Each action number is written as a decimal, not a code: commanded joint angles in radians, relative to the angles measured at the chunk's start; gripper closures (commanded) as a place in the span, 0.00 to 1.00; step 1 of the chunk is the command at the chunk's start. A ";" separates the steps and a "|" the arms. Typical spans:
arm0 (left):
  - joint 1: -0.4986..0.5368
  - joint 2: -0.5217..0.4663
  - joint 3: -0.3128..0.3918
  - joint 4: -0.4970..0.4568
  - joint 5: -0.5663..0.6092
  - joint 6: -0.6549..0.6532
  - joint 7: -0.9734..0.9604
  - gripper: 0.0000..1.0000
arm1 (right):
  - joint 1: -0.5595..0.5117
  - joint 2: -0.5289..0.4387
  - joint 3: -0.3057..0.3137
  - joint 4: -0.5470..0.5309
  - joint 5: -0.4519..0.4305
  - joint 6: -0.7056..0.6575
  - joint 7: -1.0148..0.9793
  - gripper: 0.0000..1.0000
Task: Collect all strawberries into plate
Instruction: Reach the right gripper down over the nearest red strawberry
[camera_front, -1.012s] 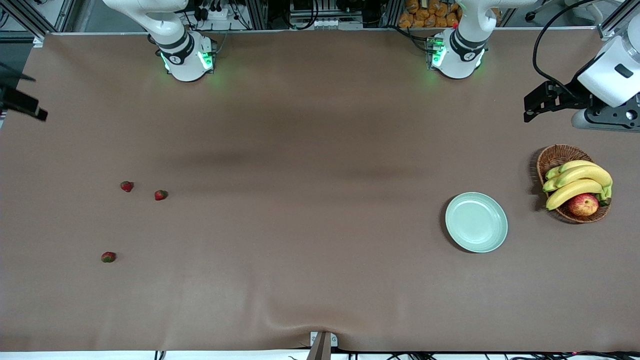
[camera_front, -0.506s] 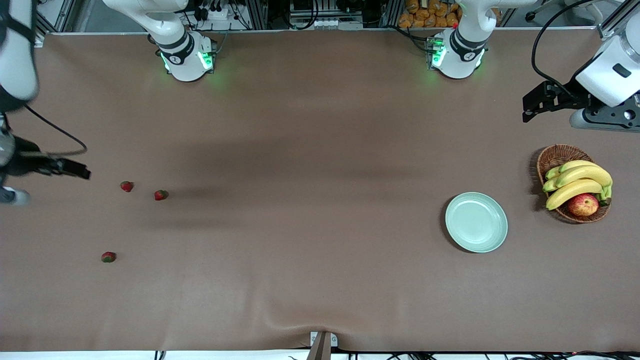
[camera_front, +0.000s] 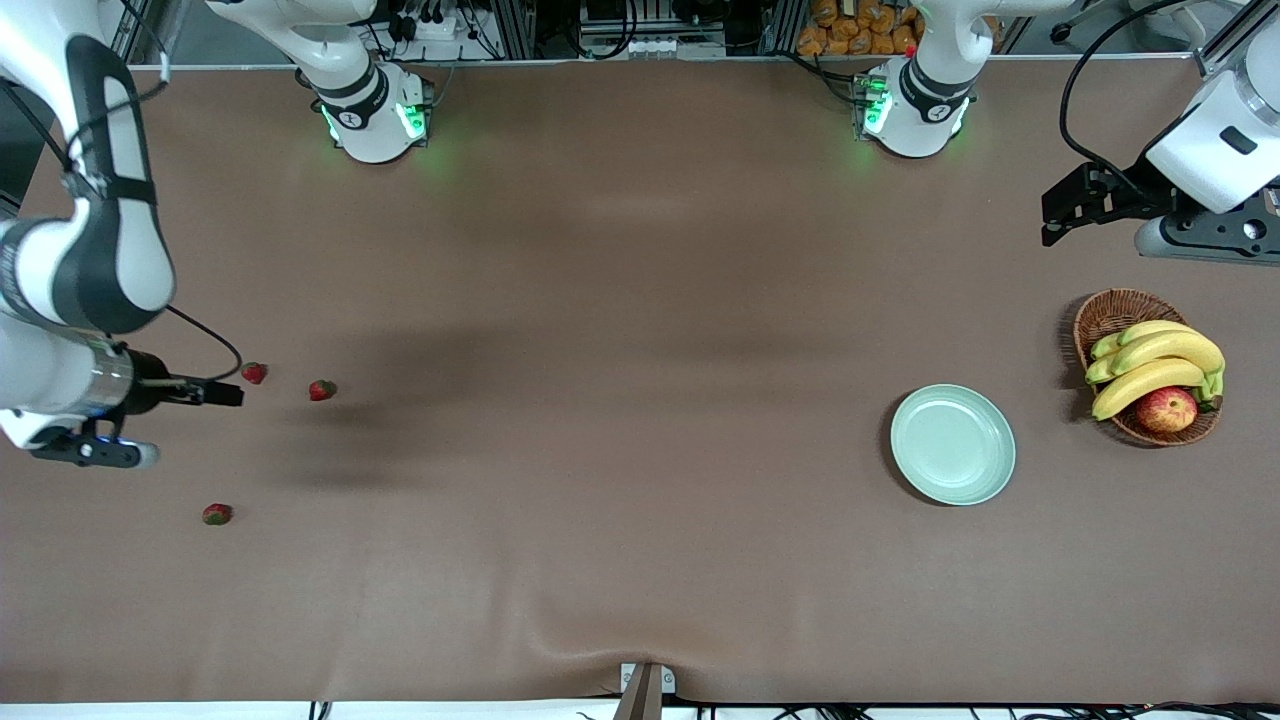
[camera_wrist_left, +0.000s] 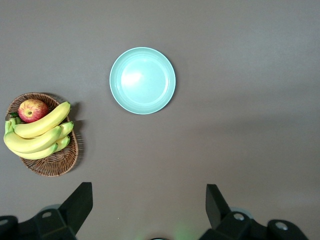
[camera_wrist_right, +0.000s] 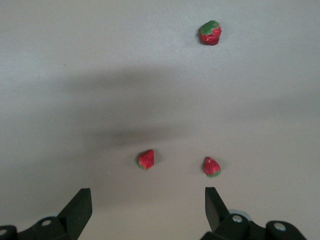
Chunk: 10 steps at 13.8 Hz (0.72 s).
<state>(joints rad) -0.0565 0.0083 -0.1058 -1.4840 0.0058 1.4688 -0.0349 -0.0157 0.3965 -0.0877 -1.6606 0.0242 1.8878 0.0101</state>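
The sides of the strawberry (camera_front: 321, 390) (camera_wrist_right: 146, 159) in the pair that lies nearer the mint-green plate should be gripped next by my right gripper.
Three small red strawberries lie at the right arm's end of the table: one (camera_front: 254, 373), a second (camera_front: 321, 390) beside it, and a third (camera_front: 216, 514) nearer the front camera. The right wrist view shows the pair (camera_wrist_right: 146, 159) (camera_wrist_right: 212, 167) and the lone one (camera_wrist_right: 210, 32). My right gripper (camera_front: 228, 393) (camera_wrist_right: 147, 200) hangs open and empty well above the table beside the pair. The mint-green plate (camera_front: 952, 445) (camera_wrist_left: 142, 80) lies empty toward the left arm's end. My left gripper (camera_front: 1050, 215) (camera_wrist_left: 147, 195) is open and empty, high over that end of the table.
A brown wicker basket (camera_front: 1112, 312) (camera_wrist_left: 55, 162) with bananas (camera_front: 1150, 365) and a red-yellow apple (camera_front: 1166, 409) stands beside the plate, closer to the table's end. A fold in the brown cloth sits at the edge nearest the front camera.
The right arm has swung in from the table's end, bringing its open gripper over next to the pair of strawberries. The left arm has barely shifted.
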 joint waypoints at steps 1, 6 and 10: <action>0.006 -0.005 0.000 -0.001 -0.010 0.007 0.023 0.00 | 0.019 0.014 0.002 -0.091 0.002 0.100 0.014 0.00; 0.004 -0.005 -0.002 -0.001 -0.010 0.007 0.021 0.00 | 0.017 0.094 0.002 -0.113 0.002 0.108 0.016 0.00; -0.002 -0.007 -0.002 0.001 -0.010 0.007 0.021 0.00 | 0.016 0.149 0.003 -0.117 0.003 0.106 0.018 0.00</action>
<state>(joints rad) -0.0574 0.0083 -0.1064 -1.4840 0.0058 1.4691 -0.0349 -0.0023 0.5300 -0.0853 -1.7673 0.0244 1.9850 0.0113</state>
